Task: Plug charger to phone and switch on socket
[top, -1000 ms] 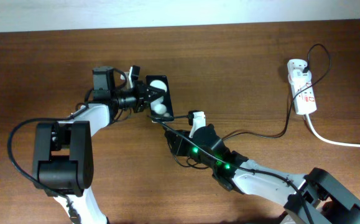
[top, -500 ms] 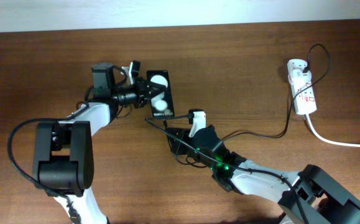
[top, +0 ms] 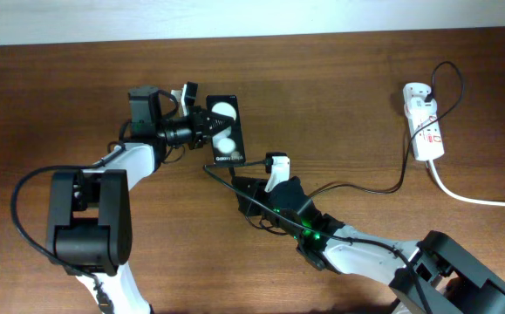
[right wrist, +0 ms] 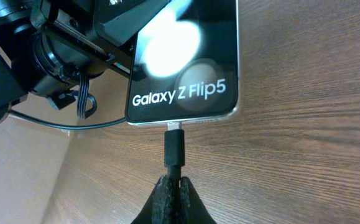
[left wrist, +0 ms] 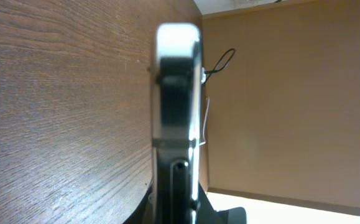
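Note:
The metal tip sits shallow in the phone and my right gripper is far back, so next I grip the connector nearer the phone (right wrist: pixel 175 147) and push it in.
The phone (top: pixel 224 129), a black slab with two white blobs and white "Galaxy Z Flip5" lettering, is held tilted above the table by my left gripper (top: pixel 207 131), which is shut on it from the left. In the left wrist view the phone (left wrist: pixel 177 81) shows edge-on between the jaws (left wrist: pixel 177 186). My right gripper (right wrist: pixel 174 186) is shut on the charger's black connector (right wrist: pixel 174 149). Its metal tip meets the middle of the phone's (right wrist: pixel 186 56) lower edge. In the overhead view the right gripper (top: pixel 237 181) sits just below the phone.
The white socket strip (top: pixel 425 122) with red marks lies at the far right, its thick white cord (top: pixel 483 200) running off right. The thin black charger cable (top: pixel 374 187) runs from the strip across the wood table to the right arm.
The left gripper has lifted and turned the phone slightly toward the back. The right gripper has barely moved with the connector, which still meets the phone's lower edge.

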Action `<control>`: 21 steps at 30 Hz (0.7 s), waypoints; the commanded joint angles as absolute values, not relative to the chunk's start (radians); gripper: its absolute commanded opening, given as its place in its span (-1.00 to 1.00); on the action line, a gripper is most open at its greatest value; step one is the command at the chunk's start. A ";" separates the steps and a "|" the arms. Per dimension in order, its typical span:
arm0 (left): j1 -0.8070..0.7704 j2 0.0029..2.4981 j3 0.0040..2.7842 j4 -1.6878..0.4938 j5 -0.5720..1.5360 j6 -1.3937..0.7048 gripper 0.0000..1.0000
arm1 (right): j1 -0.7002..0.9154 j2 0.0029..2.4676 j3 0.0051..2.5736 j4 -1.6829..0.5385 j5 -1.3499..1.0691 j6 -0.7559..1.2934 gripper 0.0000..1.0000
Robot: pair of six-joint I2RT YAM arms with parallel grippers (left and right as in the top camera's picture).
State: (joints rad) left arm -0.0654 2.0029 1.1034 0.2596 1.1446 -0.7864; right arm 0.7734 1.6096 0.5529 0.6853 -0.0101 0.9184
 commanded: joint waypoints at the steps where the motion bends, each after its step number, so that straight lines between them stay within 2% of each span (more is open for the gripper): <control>1: -0.113 1.987 1.079 0.235 1.328 -0.773 -1.00 | 0.738 1.612 0.580 0.722 0.181 0.913 -0.74; 3: -0.113 1.987 1.079 0.236 1.328 -0.773 -1.00 | 0.738 1.612 0.580 0.721 0.180 0.913 -0.53; 4: -0.113 1.987 1.079 0.236 1.328 -0.773 -1.00 | 0.738 1.612 0.580 0.721 0.179 0.913 -0.30; 5: -0.113 1.987 1.079 0.236 1.328 -0.773 -1.00 | 0.738 1.612 0.580 0.715 0.159 0.900 -0.23; 7: -0.113 1.987 1.079 0.235 1.317 -0.773 -1.00 | 0.738 1.588 0.580 0.697 0.089 0.719 -0.10; 9: -0.113 1.987 1.079 0.235 1.316 -0.773 -1.00 | 0.738 1.514 0.581 0.606 0.090 0.696 -0.03; 13: -0.113 1.987 1.079 0.235 1.312 -0.773 -1.00 | 0.738 1.356 0.741 0.032 0.061 0.661 -0.01; 14: -0.113 1.987 1.079 0.235 1.312 -0.773 -1.00 | 0.739 1.361 0.819 -0.123 -0.008 0.661 0.05; 15: -0.113 1.987 1.079 0.235 1.312 -0.773 -1.00 | 0.739 1.367 0.842 -0.154 -0.064 0.661 0.14; 16: -0.113 1.987 1.079 0.235 1.312 -0.773 -1.00 | 0.739 1.368 0.845 -0.150 -0.125 0.662 0.27; 17: -0.113 1.987 1.079 0.235 1.312 -0.773 -1.00 | 0.740 1.374 0.843 -0.153 -0.136 0.662 0.72; 18: -0.113 1.987 1.079 0.235 1.312 -0.773 -1.00 | 0.740 1.382 0.842 -0.154 -0.136 0.662 0.84; 20: -0.113 1.987 1.079 0.235 1.312 -0.773 -1.00 | 0.751 1.406 0.840 -0.152 -0.154 0.693 0.80; 21: -0.113 1.987 1.079 0.235 1.312 -0.773 -1.00 | 0.771 1.423 0.840 -0.141 -0.145 0.692 0.59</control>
